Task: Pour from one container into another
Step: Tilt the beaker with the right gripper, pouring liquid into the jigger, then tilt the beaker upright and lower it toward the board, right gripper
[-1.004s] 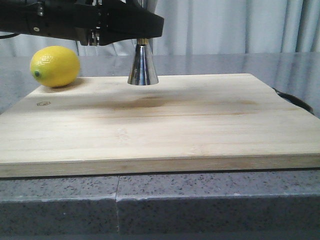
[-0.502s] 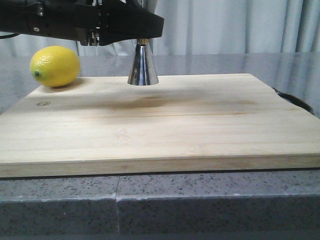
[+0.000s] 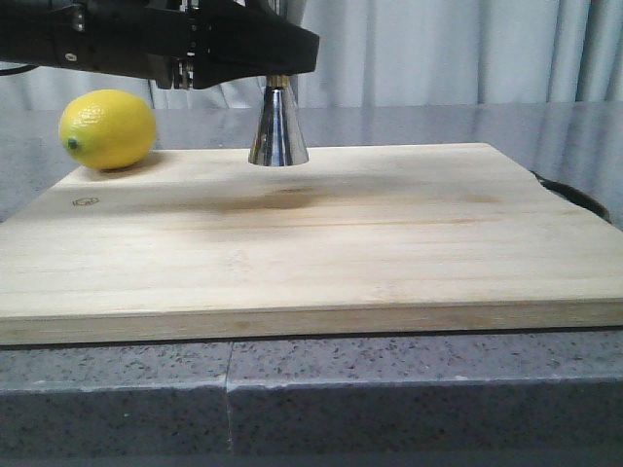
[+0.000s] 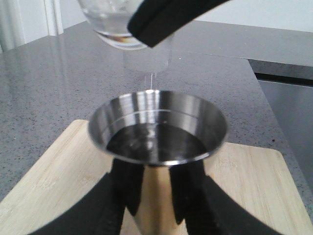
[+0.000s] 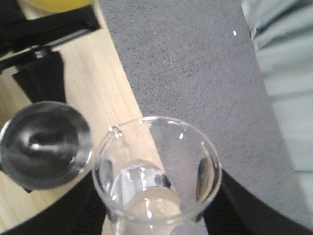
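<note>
My right gripper will set down the clear glass beaker, now tilted above and beside the jigger. It will let go of it on the wooden board's far corner point(image 3: 451, 168) toward the dark object.
The steel jigger point(image 3: 277, 126) is held up over the wooden board point(image 3: 321, 243) near its far edge. My left gripper point(image 4: 155, 215) is shut on its waist, one black finger on each side. Its upper cup point(image 4: 157, 129) holds clear liquid. The clear glass beaker point(image 5: 156, 171) is tilted above and beside the jigger point(image 5: 44, 144), held in my right gripper point(image 5: 156, 196), which is shut on its walls. Some clear liquid lies in the beaker. In the left wrist view a thin stream point(image 4: 152, 81) falls from the beaker point(image 4: 117, 24) into the cup.
A yellow lemon point(image 3: 107, 128) rests on the board's far left corner, close to the left arm point(image 3: 175, 44). The board lies on a grey speckled counter point(image 3: 389, 399). A dark object point(image 3: 574, 199) shows past the board's right edge. Pale curtains hang behind.
</note>
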`<state>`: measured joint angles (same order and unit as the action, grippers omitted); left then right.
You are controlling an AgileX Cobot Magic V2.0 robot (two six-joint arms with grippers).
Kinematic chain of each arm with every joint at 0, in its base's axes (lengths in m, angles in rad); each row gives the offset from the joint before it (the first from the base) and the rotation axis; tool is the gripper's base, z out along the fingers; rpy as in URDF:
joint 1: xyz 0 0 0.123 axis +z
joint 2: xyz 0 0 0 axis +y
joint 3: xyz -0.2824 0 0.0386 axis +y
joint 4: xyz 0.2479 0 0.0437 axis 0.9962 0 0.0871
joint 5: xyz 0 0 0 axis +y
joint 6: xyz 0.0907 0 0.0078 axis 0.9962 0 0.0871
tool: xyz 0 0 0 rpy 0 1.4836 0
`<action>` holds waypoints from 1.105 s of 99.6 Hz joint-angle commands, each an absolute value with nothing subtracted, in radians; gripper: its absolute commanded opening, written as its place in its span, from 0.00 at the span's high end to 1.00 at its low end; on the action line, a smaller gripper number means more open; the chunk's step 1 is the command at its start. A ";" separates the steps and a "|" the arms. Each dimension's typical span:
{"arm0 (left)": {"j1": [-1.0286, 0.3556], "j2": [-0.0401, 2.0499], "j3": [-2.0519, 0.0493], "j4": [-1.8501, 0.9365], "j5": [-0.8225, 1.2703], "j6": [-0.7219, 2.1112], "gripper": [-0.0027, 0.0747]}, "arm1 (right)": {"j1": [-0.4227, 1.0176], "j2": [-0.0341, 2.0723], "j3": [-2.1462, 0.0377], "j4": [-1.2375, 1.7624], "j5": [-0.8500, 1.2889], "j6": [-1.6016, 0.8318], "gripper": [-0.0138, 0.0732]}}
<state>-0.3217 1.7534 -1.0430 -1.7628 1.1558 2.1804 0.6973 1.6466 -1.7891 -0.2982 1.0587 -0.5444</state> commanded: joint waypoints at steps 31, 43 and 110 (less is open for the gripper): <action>-0.332 1.714 -1.073 -1.849 1.256 2.173 0.68 | 0.487 1.437 -1.598 -0.078 0.762 -0.307 0.52; -0.332 1.714 -1.073 -1.849 1.256 2.173 0.68 | 0.436 1.363 -1.417 -0.049 0.585 -0.260 0.52; -0.332 1.714 -1.073 -1.849 1.256 2.173 0.68 | 0.392 1.321 -0.690 0.182 -0.412 -0.260 0.52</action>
<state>-0.3217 1.7534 -1.0430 -1.7628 1.1558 2.1804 0.3999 1.3181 -0.6868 0.1549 -0.2441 -0.2614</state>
